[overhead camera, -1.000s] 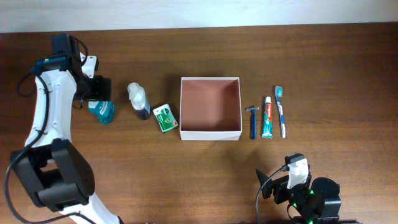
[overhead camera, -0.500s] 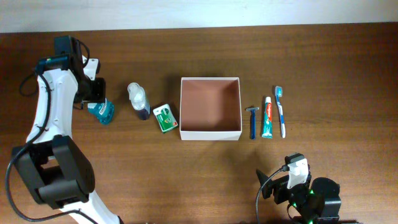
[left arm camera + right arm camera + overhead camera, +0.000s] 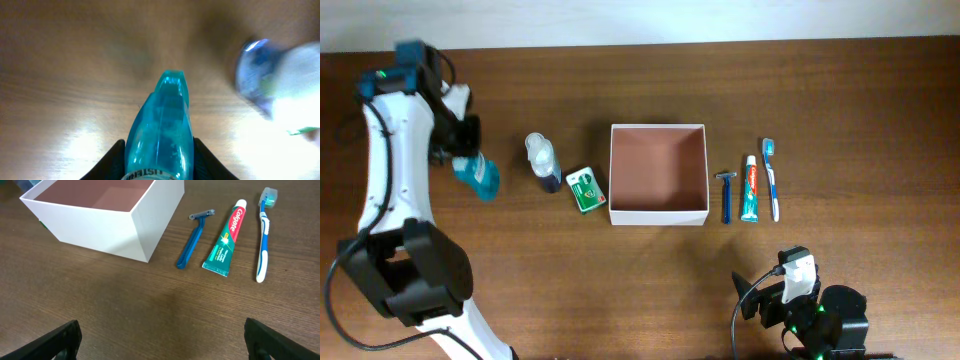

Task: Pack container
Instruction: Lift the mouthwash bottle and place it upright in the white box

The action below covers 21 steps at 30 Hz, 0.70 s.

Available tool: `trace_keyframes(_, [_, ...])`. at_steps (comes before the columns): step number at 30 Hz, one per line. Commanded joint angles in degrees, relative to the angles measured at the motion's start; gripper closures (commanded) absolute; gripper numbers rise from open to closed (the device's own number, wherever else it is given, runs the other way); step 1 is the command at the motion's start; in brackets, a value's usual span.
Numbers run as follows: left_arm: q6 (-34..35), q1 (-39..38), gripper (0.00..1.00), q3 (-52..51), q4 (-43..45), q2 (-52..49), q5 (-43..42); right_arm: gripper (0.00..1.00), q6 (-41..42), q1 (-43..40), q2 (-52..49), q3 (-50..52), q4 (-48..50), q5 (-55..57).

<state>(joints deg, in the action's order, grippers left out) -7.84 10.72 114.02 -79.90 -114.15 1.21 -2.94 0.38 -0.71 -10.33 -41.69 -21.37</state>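
Observation:
The mouthwash bottle will go upright from my left gripper onto the container's pinkish-brown bottom, where I should stand it toward the blue razor's side (image 3: 676,168).
My left gripper (image 3: 469,166) is shut on a translucent blue mouthwash bottle (image 3: 480,179) at the table's left side. In the left wrist view the bottle (image 3: 162,130) fills the gap between both black fingers (image 3: 112,162) and points away from the camera over the wood. The container (image 3: 658,218), a square white box with a pinkish-brown floor, stands at the table's middle with nothing in it; the right wrist view shows it as the container (image 3: 95,230) at upper left. My right gripper (image 3: 160,340) is open over bare wood near the front right, and the overhead view shows this right gripper (image 3: 762,296) there too.
A white-capped bottle (image 3: 542,160) and a green packet (image 3: 586,189) lie between the mouthwash and the container. Right of the container lie a blue razor (image 3: 725,194), a toothpaste tube (image 3: 750,190) and a blue toothbrush (image 3: 771,180). The white-capped bottle (image 3: 270,75) is blurred in the left wrist view.
The left jaws have shut on the mouthwash bottle. The left arm has lifted a little, and the bottle has come up with it. The right arm has not moved.

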Motion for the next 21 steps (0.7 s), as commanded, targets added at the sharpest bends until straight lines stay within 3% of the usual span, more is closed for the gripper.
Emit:
trace_keyframes(1, [2.0,-1.7,0.98,15.4,-4.7,1.4,-3.4,0.01,0.4,0.3,0.5,0.3,0.1,-0.7])
trace_keyframes(9, [2.0,-10.7,0.99,37.6,-15.2,1.4,-7.2,0.01,0.4,0.3,0.5,0.3,0.1,-0.7])
trace_keyframes(21, [3.1,-34.2,0.98,36.7,-12.2,-5.6,-7.8,0.01,0.4,0.3,0.5,0.3,0.1,-0.7])
